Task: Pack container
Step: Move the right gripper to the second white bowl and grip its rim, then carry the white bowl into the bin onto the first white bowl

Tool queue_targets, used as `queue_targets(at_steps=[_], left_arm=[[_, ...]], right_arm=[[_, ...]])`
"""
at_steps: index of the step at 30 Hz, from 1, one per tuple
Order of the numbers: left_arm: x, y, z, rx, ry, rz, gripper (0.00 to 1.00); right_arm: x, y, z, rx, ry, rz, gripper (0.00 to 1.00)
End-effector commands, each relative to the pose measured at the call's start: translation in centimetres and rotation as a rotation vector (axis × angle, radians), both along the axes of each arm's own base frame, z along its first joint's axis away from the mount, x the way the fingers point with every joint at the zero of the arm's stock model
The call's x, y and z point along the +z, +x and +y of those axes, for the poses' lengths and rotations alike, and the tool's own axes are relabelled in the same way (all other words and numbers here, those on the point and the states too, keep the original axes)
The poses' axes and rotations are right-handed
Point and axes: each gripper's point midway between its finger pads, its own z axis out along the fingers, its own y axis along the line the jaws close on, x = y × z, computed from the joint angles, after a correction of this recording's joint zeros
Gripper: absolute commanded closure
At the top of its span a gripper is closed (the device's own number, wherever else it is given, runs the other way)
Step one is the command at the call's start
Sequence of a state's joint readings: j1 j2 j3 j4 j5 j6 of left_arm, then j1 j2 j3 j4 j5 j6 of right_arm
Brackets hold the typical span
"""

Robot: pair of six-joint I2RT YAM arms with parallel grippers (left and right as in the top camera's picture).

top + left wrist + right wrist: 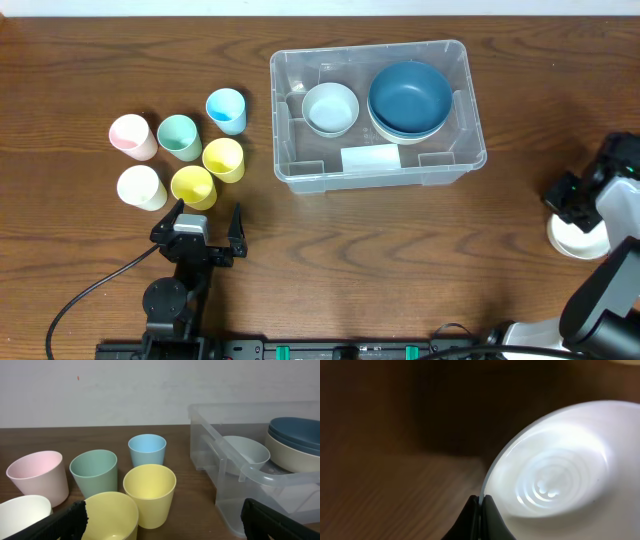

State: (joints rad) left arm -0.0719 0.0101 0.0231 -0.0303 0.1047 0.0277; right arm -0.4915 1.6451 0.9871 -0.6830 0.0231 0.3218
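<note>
Next, my right gripper lets go of the white bowl inside the other white bowl (330,107) in the clear plastic container.
The clear plastic container (377,165) stands at the table's upper middle and holds a pale blue bowl (330,108) and a dark blue bowl stacked on a cream one (409,98); it also shows in the left wrist view (235,462). My right gripper (481,505) is shut on the rim of a white bowl (560,475), which sits at the right edge in the overhead view (577,238). My left gripper (205,222) is open and empty, just in front of the yellow cup (107,515).
Several cups stand left of the container: pink (133,136), green (180,136), blue (227,110), two yellow (224,159), and white (141,187). A black cable runs along the front left.
</note>
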Motion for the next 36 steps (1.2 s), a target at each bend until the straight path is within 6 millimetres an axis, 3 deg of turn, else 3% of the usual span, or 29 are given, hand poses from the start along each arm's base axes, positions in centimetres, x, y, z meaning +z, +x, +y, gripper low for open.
queue_targets(at_steps=[1, 5, 13, 16, 21, 25, 29, 33, 36], left_arm=[[-1.6, -0.1, 0.0, -0.007, 0.014, 0.044, 0.02], [-1.6, -0.1, 0.0, -0.007, 0.014, 0.044, 0.02], [-1.6, -0.1, -0.1, -0.008, 0.014, 0.044, 0.02], [-1.6, -0.1, 0.0, -0.007, 0.014, 0.044, 0.02], [-1.6, -0.1, -0.1, -0.008, 0.014, 0.044, 0.02], [-1.6, -0.1, 0.0, -0.007, 0.014, 0.044, 0.02], [-1.6, -0.1, -0.1, -0.008, 0.014, 0.044, 0.02], [-1.6, -0.1, 0.0, -0.007, 0.014, 0.044, 0.02], [-1.6, -0.1, 0.0, -0.007, 0.014, 0.044, 0.02]], right_arm=[[2.5, 3.1, 2.1, 0.082, 0.049, -0.083, 0.99], [7.2, 5.0, 2.8, 0.122, 0.026, -0.14, 0.99], [20.0, 6.3, 4.9, 0.284, -0.041, -0.319, 0.99], [24.4, 6.3, 7.8, 0.417, -0.03, -0.434, 0.99], [29.7, 6.3, 15.6, 0.704, 0.031, -0.645, 0.98], [31.5, 6.5, 22.3, 0.906, 0.069, -0.734, 0.98], [31.4, 7.3, 28.7, 1.068, 0.08, -0.772, 0.98], [29.2, 8.6, 34.7, 1.191, 0.09, -0.755, 0.99], [26.0, 9.6, 38.8, 1.264, 0.104, -0.706, 0.99]])
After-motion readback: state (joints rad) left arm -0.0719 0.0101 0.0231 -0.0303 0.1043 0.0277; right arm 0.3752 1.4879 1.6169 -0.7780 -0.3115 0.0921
